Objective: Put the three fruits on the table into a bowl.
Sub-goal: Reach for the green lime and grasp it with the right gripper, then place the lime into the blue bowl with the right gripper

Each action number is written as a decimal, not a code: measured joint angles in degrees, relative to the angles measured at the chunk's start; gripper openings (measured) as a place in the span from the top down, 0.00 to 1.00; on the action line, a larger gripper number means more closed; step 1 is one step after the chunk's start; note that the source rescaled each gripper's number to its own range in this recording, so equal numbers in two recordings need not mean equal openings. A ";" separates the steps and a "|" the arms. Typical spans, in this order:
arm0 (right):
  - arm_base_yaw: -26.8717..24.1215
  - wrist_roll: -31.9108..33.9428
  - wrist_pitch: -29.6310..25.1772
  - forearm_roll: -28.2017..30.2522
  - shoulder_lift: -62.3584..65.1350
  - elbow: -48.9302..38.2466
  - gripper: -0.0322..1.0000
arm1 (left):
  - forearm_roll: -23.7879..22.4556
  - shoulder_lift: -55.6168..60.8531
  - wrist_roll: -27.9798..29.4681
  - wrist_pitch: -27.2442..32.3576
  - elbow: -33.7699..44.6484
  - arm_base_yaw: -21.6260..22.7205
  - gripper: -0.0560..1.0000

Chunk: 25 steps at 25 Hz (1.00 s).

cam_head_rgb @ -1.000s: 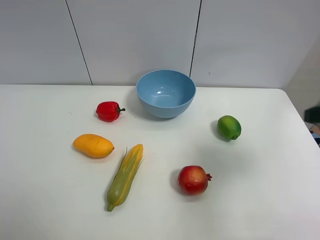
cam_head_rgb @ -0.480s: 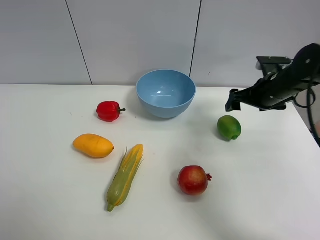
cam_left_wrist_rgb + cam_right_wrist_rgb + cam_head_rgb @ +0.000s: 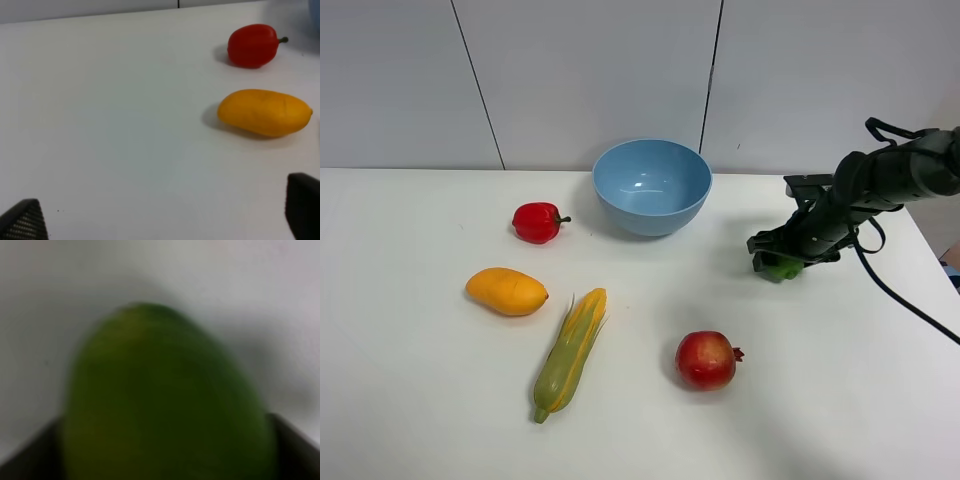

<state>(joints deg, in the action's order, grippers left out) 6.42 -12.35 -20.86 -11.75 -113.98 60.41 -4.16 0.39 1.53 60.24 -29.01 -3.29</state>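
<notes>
My right gripper has the green lime. It still lies on the white table. My gripper will let go of the lime above the empty light-blue bowl [image 3: 658, 195], so that it drops in.
The green lime [image 3: 784, 270] lies on the white table [image 3: 420, 400] at the right, mostly covered by my right gripper [image 3: 778, 260], which is lowered over it. In the right wrist view the lime [image 3: 165, 390] fills the frame between the fingers [image 3: 30, 457] of the right gripper [image 3: 165, 445], which are closed on it. The red pomegranate [image 3: 707, 360] lies front centre. The orange-yellow mango [image 3: 507, 291] lies at the left. The light-blue bowl [image 3: 652, 186] stands empty at the back centre. My left gripper [image 3: 162, 217] is open and empty, short of the mango [image 3: 264, 112].
A small red bell pepper [image 3: 538, 222] sits left of the bowl and also shows in the left wrist view [image 3: 252, 45]. A yellow-green corn cob [image 3: 570, 352] lies between the mango and the pomegranate. A grey panelled wall stands behind the table.
My right arm has come into view from the right and dropped from above the lime down over it. The fruits and the bowl have not moved.
</notes>
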 joint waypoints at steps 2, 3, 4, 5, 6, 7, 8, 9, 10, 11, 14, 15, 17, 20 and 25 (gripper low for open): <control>0.00 -0.08 0.74 0.05 -0.08 0.06 0.97 | 0.00 0.00 0.00 0.00 0.00 0.00 0.08; 0.00 -0.08 1.09 -0.08 0.01 0.06 0.97 | 0.00 0.00 0.00 0.00 0.00 0.00 0.08; 0.00 0.01 1.21 -0.22 0.33 0.06 0.97 | 0.00 0.00 0.00 0.00 0.00 0.00 0.08; 0.00 0.34 1.33 -0.34 1.05 0.06 0.97 | 0.00 0.00 0.00 0.00 0.00 0.00 0.08; 0.00 1.13 1.69 -0.62 2.18 0.18 0.97 | 0.00 0.00 0.00 0.00 0.00 0.00 0.08; 0.00 1.97 1.91 -0.74 3.40 0.79 0.97 | 0.00 0.00 0.00 0.00 0.00 0.00 0.08; 0.12 2.77 1.91 -0.91 5.04 1.96 0.97 | 0.00 0.00 0.00 0.00 0.00 0.00 0.08; 0.32 3.37 1.86 -1.03 6.72 3.65 0.97 | 0.00 0.00 0.00 0.00 0.00 0.00 0.08; 0.83 3.71 1.58 -1.05 8.31 5.49 0.97 | 0.00 0.00 0.00 0.00 0.00 0.00 0.08; 1.55 3.71 1.07 -1.05 9.36 8.12 0.97 | 0.00 0.00 0.00 0.00 0.00 0.00 0.08; 4.78 2.90 -0.74 -1.05 10.35 16.79 0.97 | 0.00 0.00 0.00 0.00 0.00 0.00 0.08; 5.97 2.52 -1.31 -1.10 9.84 19.76 0.97 | 0.00 0.00 0.00 0.00 0.00 0.00 0.08; 8.82 1.82 -2.17 -1.28 7.43 25.15 0.97 | 0.00 0.00 0.00 0.00 0.00 0.00 0.08; 12.15 -0.03 -5.22 -1.72 1.22 33.20 0.97 | 0.00 0.00 0.00 0.00 0.00 0.00 0.08; 15.82 -4.06 -11.40 -1.72 -9.65 40.86 0.97 | 0.00 0.00 0.00 0.00 0.00 0.00 0.08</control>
<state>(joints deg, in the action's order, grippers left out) 22.24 -16.40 -32.26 -13.47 -123.63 101.28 -4.16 0.39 1.53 60.24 -29.01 -3.29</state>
